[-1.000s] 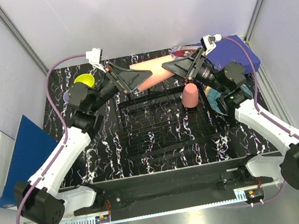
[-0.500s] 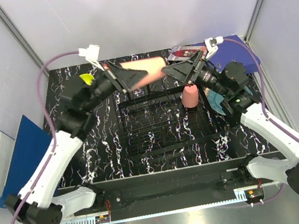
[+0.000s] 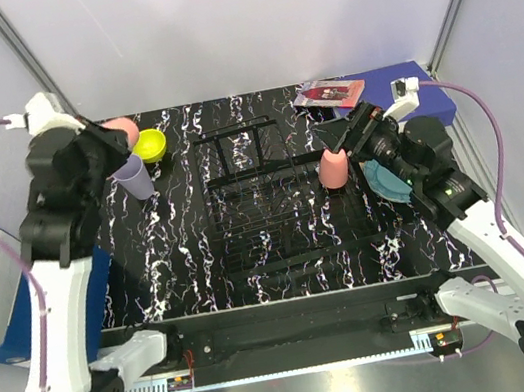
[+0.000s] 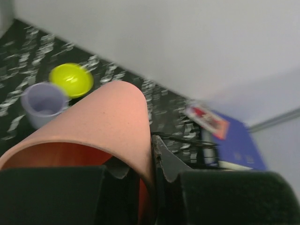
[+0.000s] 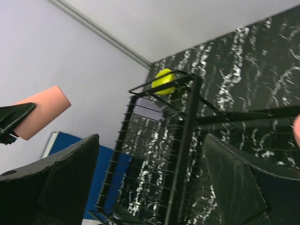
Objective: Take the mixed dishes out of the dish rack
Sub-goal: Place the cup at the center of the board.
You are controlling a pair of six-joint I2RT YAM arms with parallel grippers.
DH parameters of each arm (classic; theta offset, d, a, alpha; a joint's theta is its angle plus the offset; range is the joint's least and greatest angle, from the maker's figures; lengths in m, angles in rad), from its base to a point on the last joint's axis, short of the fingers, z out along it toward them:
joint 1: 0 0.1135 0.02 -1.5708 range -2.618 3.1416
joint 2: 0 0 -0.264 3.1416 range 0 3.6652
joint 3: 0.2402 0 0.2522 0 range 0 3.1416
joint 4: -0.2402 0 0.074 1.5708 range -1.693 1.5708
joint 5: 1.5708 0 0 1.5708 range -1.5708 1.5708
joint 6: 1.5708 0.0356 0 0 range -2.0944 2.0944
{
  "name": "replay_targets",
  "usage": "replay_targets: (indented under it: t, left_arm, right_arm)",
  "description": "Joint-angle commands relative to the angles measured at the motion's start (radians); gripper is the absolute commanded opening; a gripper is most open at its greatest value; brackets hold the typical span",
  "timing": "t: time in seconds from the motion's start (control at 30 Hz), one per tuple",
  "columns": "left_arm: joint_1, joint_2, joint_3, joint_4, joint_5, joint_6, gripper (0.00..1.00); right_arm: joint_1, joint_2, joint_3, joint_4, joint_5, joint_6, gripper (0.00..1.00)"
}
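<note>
My left gripper needs to let go of the salmon cup on the table [image 3: 153,226], at the spot that lies just in front of the lavender cup.
My left gripper [image 3: 110,141] is shut on the rim of the cream-orange cup [image 3: 121,131] and holds it raised at the far left, above the lavender cup [image 3: 135,181] and beside the small yellow bowl [image 3: 148,145]. In the left wrist view the cup [image 4: 108,122] fills the lower left, its edge pinched in the gripper [image 4: 153,159]. The black wire dish rack [image 3: 267,195] sits mid-table. A pink cup [image 3: 333,168] stands upside down at the rack's right side. My right gripper [image 3: 340,133] hangs open just above the cup, and its own view shows the gripper [image 5: 152,187] empty over the rack [image 5: 183,140].
A teal plate [image 3: 386,179] lies on the table under the right arm. A red-patterned booklet [image 3: 328,94] and a dark blue block [image 3: 432,95] sit at the back right. A blue binder [image 3: 64,282] leans off the table's left edge.
The left gripper shut on the cup and swung it from above the rack's back edge to the far left. The right gripper let the cup go, opened wide and drew back right.
</note>
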Motion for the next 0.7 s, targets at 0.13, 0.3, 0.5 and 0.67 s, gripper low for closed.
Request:
replay_targets:
  t: [0.13, 0.3, 0.5, 0.67]
  left_arm:
    - [0.057, 0.216, -0.113, -0.220, -0.128, 0.103, 0.00]
    - [0.099, 0.286, -0.171, -0.184, -0.097, 0.101, 0.00]
    - [0.108, 0.406, -0.213, -0.137, -0.080, 0.095, 0.00]
    - [0.148, 0.489, -0.265, -0.081, -0.022, 0.091, 0.00]
  right_arm:
    - [0.001, -0.026, 0.000, -0.109, 0.122, -0.080, 1.00]
    - [-0.001, -0.055, -0.021, -0.132, 0.145, -0.103, 1.00]
    - [0.001, -0.067, -0.058, -0.135, 0.148, -0.098, 1.00]
    - [0.001, -0.081, -0.079, -0.141, 0.151, -0.101, 1.00]
